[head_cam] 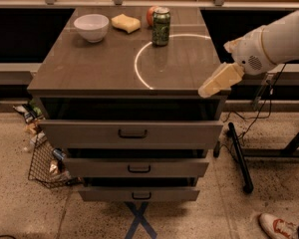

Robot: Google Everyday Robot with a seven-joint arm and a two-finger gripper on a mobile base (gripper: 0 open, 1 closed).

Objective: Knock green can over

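The robot's gripper should next go to the green can in front of the red apple and close around the can's middle [161, 28].
The green can [161, 27] stands upright near the far edge of the brown cabinet top [99, 63], with a silver top rim. A red apple [151, 15] sits just behind it, partly hidden by it. My gripper [215, 81] reaches in from the right on a white arm, over the cabinet top's near right corner. It is well to the right of the can and nearer the front, apart from it.
A white bowl [91, 27] and a yellow sponge [125, 23] sit at the far left of the top. Three drawers [132, 133] stand pulled out in steps below. A wire basket [45, 164] with litter is on the floor left; a shoe [278, 226] is at bottom right.
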